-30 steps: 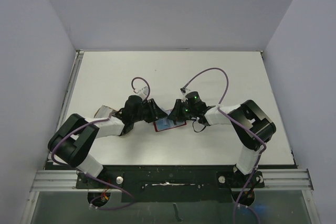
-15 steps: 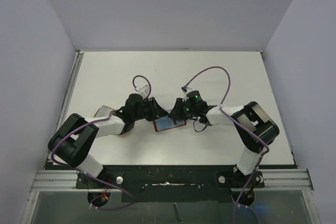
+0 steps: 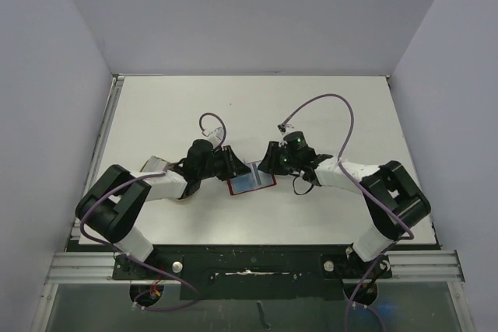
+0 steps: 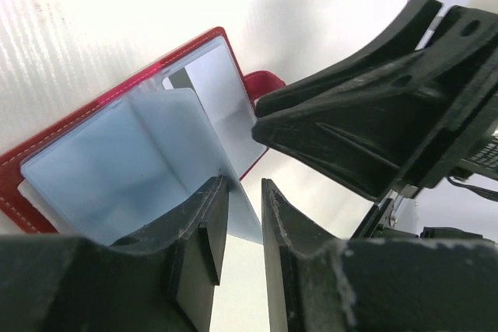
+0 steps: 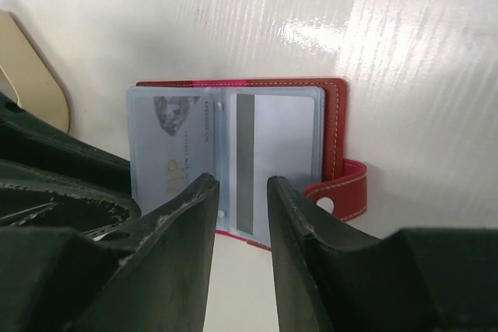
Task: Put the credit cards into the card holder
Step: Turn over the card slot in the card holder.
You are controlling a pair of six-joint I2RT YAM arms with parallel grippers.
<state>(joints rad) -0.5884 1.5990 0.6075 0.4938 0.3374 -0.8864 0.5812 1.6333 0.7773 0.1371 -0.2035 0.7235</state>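
Observation:
The robot's left gripper needs to next go to the front card in the tan oval dish and close on that card's top edge (image 3: 165, 167).
The red card holder (image 3: 251, 180) lies open on the white table between my two grippers. In the right wrist view it (image 5: 334, 130) shows two clear sleeves, one holding a pale card with lettering (image 5: 167, 153), the other a pale card with a grey stripe (image 5: 284, 153). My right gripper (image 5: 243, 180) hangs just above its near edge, jaws a little apart and empty. My left gripper (image 4: 243, 184) is at the holder's (image 4: 93, 110) other side. Its jaws are slightly apart around the raised edge of one of the holder's clear sleeves (image 4: 233, 184), which touches one finger only.
A tan oval dish (image 5: 31, 68) lies just beyond the holder, under the left arm. The right gripper's black fingers (image 4: 350, 114) sit close in front of the left gripper. Grey walls enclose the table (image 3: 350, 114) on three sides.
The right arm has drawn back to the right and its gripper has moved slightly off the holder. The holder now lies flatter and more exposed. The left gripper has barely moved.

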